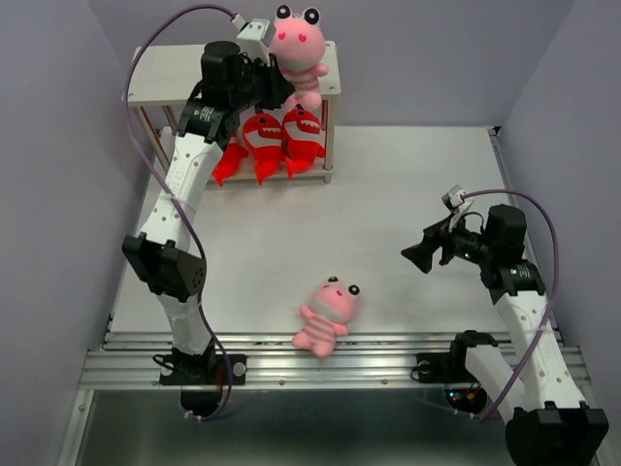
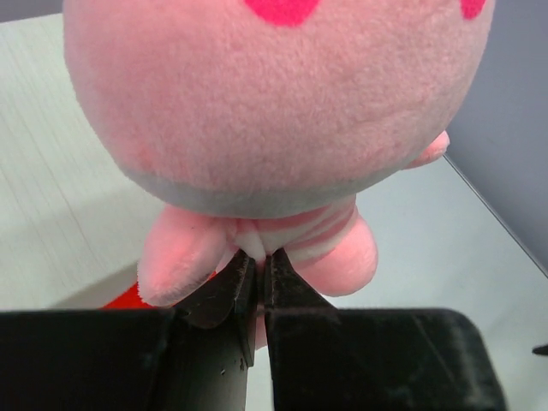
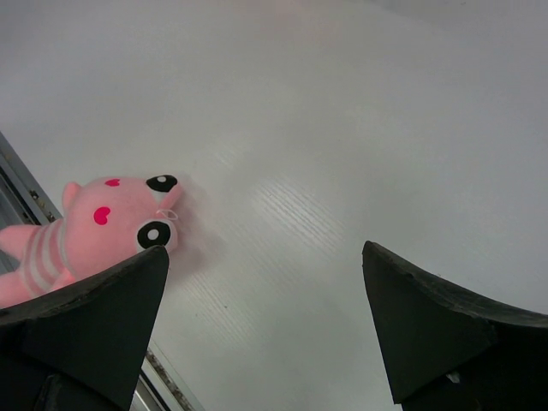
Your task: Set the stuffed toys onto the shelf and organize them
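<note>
The held pink toy's legs hang past the top board's front edge, so next I let go of its belly with my left gripper, then take a leg (image 1: 303,101) and move it inward.
One pink stuffed toy (image 1: 299,49) hangs from my left gripper at the right end of the shelf's (image 1: 165,78) top board. My left gripper (image 1: 283,85) is shut on a pinch of its striped belly, seen close in the left wrist view, gripper (image 2: 259,261) under the big pink head (image 2: 274,111). Three red sharks (image 1: 262,141) stand side by side on the lower board. A second pink toy (image 1: 328,313) lies on its back near the table's front edge, also in the right wrist view (image 3: 103,223). My right gripper (image 1: 419,257) hovers open to its right, nothing between its fingers (image 3: 265,248).
The white table (image 1: 408,194) is boxed in by purple walls at the left, back and right. A metal rail (image 1: 330,364) runs along the near edge just below the lying toy. The shelf's thin legs (image 1: 328,146) stand at the table's back left.
</note>
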`<move>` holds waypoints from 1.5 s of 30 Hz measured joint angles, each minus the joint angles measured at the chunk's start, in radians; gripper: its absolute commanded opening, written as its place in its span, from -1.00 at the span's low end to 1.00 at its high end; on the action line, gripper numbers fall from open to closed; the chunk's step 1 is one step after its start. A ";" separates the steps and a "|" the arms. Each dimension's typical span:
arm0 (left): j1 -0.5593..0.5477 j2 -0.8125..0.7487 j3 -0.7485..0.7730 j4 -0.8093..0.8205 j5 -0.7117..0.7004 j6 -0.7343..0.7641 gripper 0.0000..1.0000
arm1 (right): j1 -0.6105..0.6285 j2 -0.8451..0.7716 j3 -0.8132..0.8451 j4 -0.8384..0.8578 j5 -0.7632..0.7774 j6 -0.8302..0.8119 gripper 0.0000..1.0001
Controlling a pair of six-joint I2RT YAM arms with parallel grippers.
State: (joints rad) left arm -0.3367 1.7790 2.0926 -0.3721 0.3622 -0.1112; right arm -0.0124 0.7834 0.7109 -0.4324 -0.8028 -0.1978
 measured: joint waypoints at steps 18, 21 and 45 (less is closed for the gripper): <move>0.105 0.233 0.256 -0.025 0.063 -0.189 -0.71 | 0.000 -0.018 -0.007 0.008 -0.008 -0.002 1.00; 0.110 0.245 0.259 -0.014 0.072 -0.210 -0.50 | 0.000 -0.018 -0.007 0.011 -0.008 -0.002 1.00; 0.136 0.248 0.261 0.002 0.056 -0.311 0.42 | 0.000 -0.023 -0.007 0.015 -0.004 -0.009 1.00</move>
State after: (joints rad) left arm -0.2005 2.0266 2.3535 -0.3698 0.4183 -0.4217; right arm -0.0124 0.7601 0.7040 -0.4171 -0.8070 -0.2066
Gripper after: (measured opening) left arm 0.675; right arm 0.998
